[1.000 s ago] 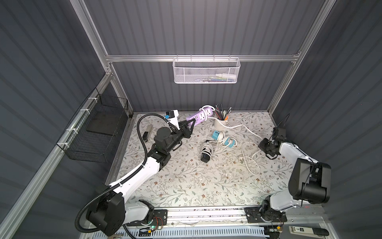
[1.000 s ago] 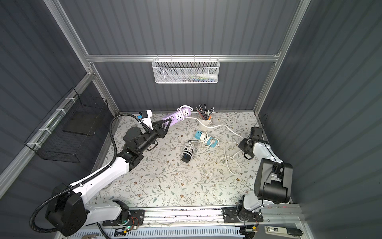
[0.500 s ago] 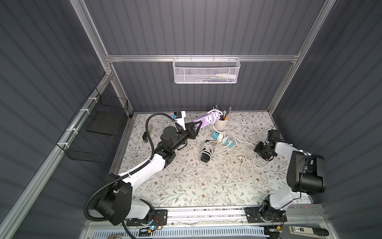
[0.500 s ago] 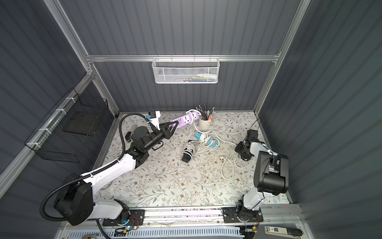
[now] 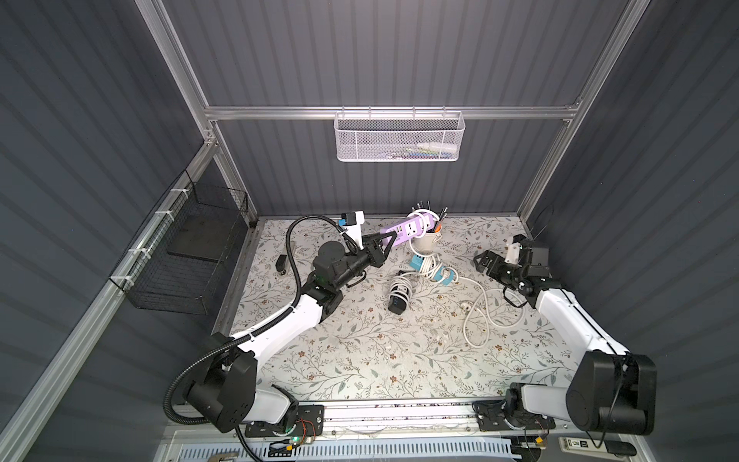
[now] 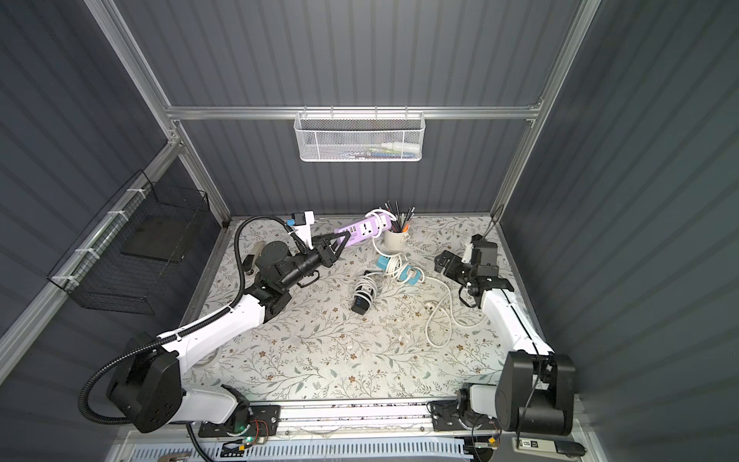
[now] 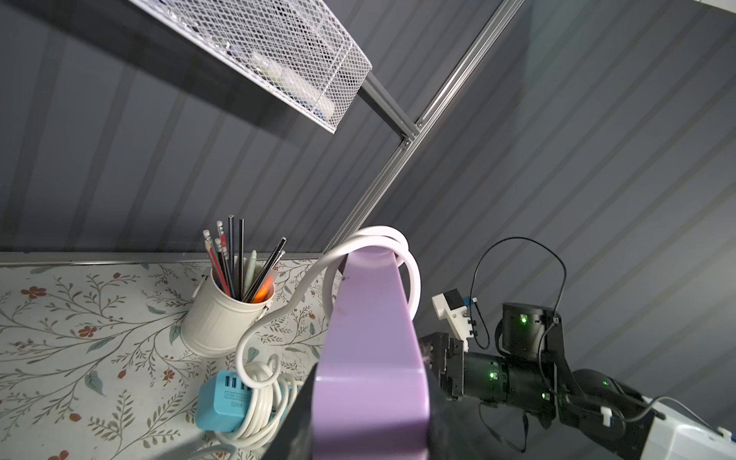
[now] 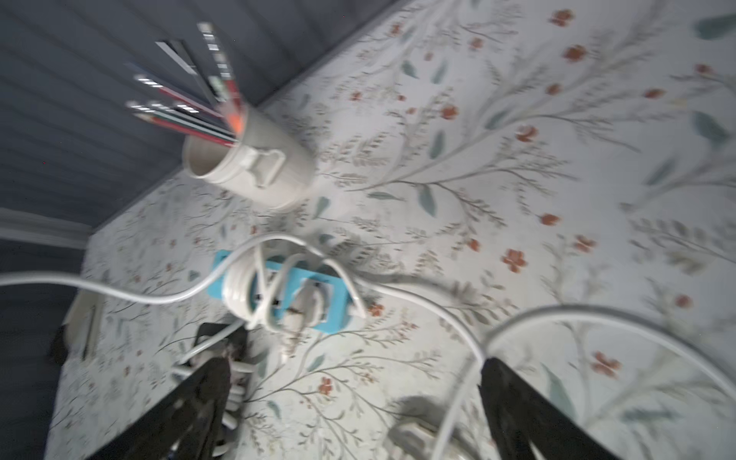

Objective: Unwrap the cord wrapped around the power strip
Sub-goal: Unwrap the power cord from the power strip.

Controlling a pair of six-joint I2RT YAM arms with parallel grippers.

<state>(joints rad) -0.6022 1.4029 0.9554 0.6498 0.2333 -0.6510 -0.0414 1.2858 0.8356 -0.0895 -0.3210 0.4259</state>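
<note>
I will next move my right gripper to the white cord's hanging part (image 5: 412,247) (image 8: 53,282), just below the far end of the purple power strip, and close it there.
My left gripper (image 5: 388,241) is shut on the near end of the purple power strip (image 5: 408,230), holding it raised at the back of the mat; the strip shows in the lower middle of the left wrist view (image 7: 370,338). The white cord (image 7: 382,233) is looped around the strip's far end. It then drops past the cup and trails right in loose loops (image 5: 480,316) on the mat, and its plug (image 5: 464,306) lies there. My right gripper (image 5: 486,264) hovers open above the mat at the right, with the cord (image 8: 466,338) lying under its spread fingers (image 8: 513,398) and nothing gripped.
A cream cup of pencils (image 5: 426,242) stands right behind the raised strip. A blue power strip (image 5: 418,264) and a black one (image 5: 398,298), both cord-wound, lie mid-mat. A white mesh basket (image 5: 400,136) hangs on the back rail; a black wire basket (image 5: 188,248) hangs on the left wall.
My right gripper opened and let go of the cord, which dropped into loops on the mat, and it shifted left. My left arm carried the purple strip rightward toward the cup.
</note>
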